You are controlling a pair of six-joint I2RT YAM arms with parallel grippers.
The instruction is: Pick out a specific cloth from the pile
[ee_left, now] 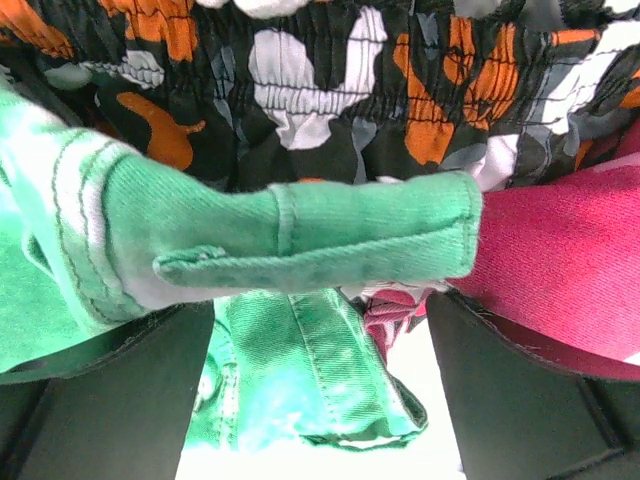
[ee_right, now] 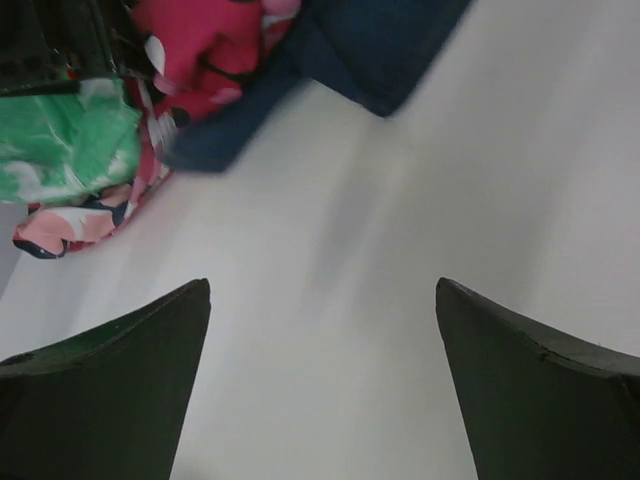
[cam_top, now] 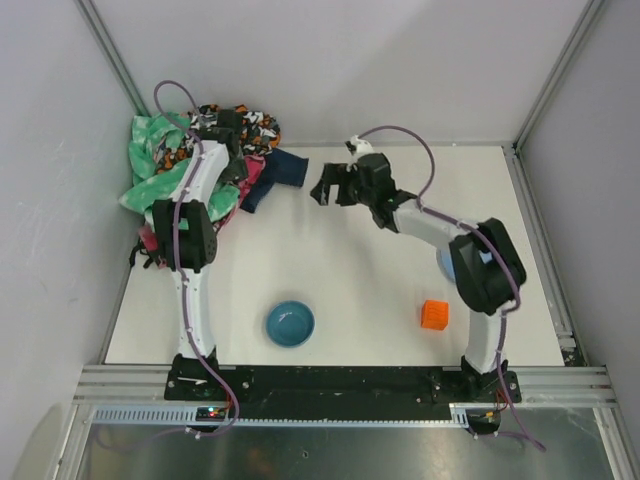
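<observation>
Next, my right gripper grabs the navy cloth at its near narrow end (cam_top: pixel 250 204) (ee_right: pixel 207 150), the one beside the pink cloth.
The pile (cam_top: pixel 190 150) of green tie-dye, orange-black-white and pink cloths lies at the table's far left corner. The dark navy cloth (cam_top: pixel 280 170) sticks out of the pile's right side onto the table. My left gripper (cam_top: pixel 238 165) is open and pushed into the pile. In the left wrist view (ee_left: pixel 320 310) a green tie-dye fold (ee_left: pixel 300 240) lies between its spread fingers, with the orange-black-white cloth (ee_left: pixel 330 90) behind and pink cloth (ee_left: pixel 560 260) to the right. My right gripper (cam_top: pixel 322 188) is open and empty just right of the navy cloth, which shows at the top of the right wrist view (ee_right: pixel 380 50).
A blue bowl (cam_top: pixel 290 323) sits near the front centre of the white table (cam_top: pixel 380 290). An orange cube (cam_top: pixel 434 314) stands at the front right. Grey walls close in the left, back and right sides.
</observation>
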